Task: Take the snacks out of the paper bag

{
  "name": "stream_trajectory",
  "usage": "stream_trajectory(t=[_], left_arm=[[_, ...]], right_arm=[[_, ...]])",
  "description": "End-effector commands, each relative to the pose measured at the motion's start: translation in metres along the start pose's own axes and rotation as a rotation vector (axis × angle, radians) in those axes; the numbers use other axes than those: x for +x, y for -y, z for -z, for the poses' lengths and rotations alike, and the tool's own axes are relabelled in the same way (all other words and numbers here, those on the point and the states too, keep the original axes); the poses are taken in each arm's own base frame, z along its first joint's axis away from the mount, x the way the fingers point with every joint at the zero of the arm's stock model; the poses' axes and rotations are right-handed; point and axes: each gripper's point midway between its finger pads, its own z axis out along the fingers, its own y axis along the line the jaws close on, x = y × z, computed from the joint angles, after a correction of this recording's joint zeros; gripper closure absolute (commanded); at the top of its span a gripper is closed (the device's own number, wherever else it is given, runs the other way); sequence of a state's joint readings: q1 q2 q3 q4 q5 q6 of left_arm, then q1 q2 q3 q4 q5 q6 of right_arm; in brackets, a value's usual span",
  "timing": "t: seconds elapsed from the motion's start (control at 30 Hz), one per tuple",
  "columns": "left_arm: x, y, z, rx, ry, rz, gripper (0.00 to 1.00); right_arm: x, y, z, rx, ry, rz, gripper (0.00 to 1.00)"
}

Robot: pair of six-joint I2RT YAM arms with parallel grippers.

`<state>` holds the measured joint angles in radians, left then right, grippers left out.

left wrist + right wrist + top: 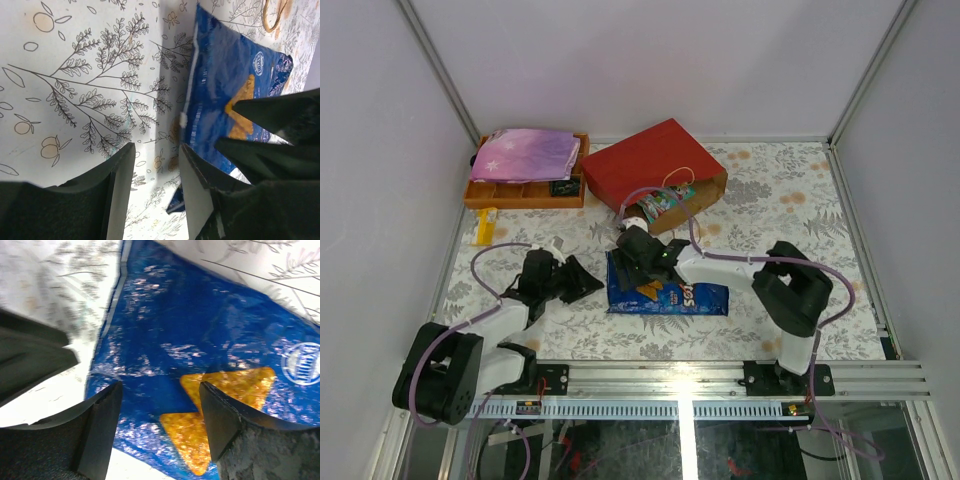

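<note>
Mostly tablecloth shows between my left fingers, which are already open; they should next shift over and pinch the blue Doritos bag's sealed edge (184, 131).
The red paper bag (655, 160) lies on its side at the back, its brown mouth facing the front right. Small glossy packets (658, 207), green and pink among them, show in that mouth. The large blue Doritos bag (670, 296) lies flat on the table in front of it. My right gripper (635, 270) (160, 405) hovers open just above the Doritos bag (200, 340), holding nothing. My left gripper (588, 282) (157, 170) stands open beside the bag's left edge (225, 75), with only tablecloth between its fingers.
An orange compartment tray (525, 192) at the back left carries a pink-purple starry pouch (525, 153). A small yellow item (485, 226) lies in front of the tray. White walls and metal frame posts close in the table on three sides.
</note>
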<state>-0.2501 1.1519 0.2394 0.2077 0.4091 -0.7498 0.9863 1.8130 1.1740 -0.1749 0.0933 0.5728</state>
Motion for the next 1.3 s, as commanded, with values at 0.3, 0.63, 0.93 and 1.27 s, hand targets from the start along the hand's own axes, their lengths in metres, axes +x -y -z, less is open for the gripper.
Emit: stream_trajectory(t=[0.3,0.63,0.93,1.27], left_arm=[[-0.007,0.021,-0.003,0.139,0.023,-0.043,0.57],[0.004,0.064,0.012,0.388,-0.026,-0.054,0.34],[0.041,0.061,0.001,0.311,-0.125,-0.054,0.32],[0.037,-0.015,0.000,-0.058,-0.022,-0.059,0.47]], right_arm=[[0.048,0.100,-0.014,0.314,-0.107,-0.076,0.43],[0.071,0.069,-0.032,-0.008,-0.166,-0.104,0.53],[0.068,0.053,-0.038,-0.095,-0.166,-0.106,0.51],[0.069,0.055,-0.031,-0.100,-0.162,-0.099,0.50]])
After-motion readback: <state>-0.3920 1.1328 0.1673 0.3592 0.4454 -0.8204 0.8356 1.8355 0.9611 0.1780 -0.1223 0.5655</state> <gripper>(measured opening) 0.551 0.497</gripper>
